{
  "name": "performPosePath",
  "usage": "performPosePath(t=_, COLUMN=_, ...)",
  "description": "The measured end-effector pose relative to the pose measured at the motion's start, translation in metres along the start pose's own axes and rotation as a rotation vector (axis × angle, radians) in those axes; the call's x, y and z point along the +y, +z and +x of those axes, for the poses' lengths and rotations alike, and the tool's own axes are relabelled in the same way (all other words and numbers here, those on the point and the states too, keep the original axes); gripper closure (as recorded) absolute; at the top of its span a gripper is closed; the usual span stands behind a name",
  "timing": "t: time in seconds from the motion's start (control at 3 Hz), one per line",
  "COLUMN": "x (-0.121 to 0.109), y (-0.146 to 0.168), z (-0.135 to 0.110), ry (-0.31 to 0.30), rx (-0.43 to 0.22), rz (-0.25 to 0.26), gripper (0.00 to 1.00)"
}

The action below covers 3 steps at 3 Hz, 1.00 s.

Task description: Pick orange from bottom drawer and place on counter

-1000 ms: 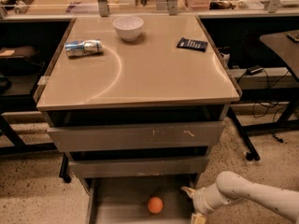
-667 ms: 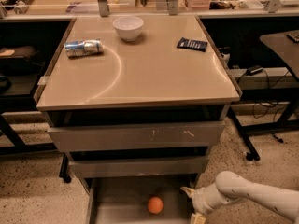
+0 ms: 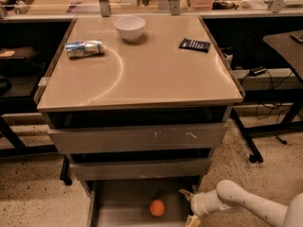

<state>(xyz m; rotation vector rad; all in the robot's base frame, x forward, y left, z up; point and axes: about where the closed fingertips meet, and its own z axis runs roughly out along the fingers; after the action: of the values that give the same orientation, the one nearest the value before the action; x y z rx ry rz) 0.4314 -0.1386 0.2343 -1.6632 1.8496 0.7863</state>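
I should next move my gripper over to the orange that is in the open bottom drawer, and then close it around the orange's middle [image 3: 158,208].
The orange [image 3: 157,208] lies on the flat grey floor of the open bottom drawer [image 3: 118,205], toward its right side. My gripper [image 3: 188,207] is at the drawer's right edge, just right of the orange and apart from it, on the end of my white arm [image 3: 246,205] that comes in from the lower right. The beige counter [image 3: 142,65] tops the grey drawer cabinet above.
On the counter stand a white bowl [image 3: 129,28] at the back, a crushed can [image 3: 84,48] lying at the left and a dark packet [image 3: 194,45] at the right. The scratched top drawer front [image 3: 137,137] and middle drawer front [image 3: 139,168] overhang the open drawer. Desk legs [image 3: 246,141] stand to the right.
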Motion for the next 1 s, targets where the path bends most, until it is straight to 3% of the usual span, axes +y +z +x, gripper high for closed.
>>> performPosePath(t=0.67, x=-0.035, y=0.065, z=0.031, ry=0.068, rx=-0.156, rz=0.014, gripper=0.00)
performPosePath(t=1.0, x=-0.051, y=0.087, z=0.022, ry=0.047, rx=-0.202, rz=-0.006, gripper=0.00)
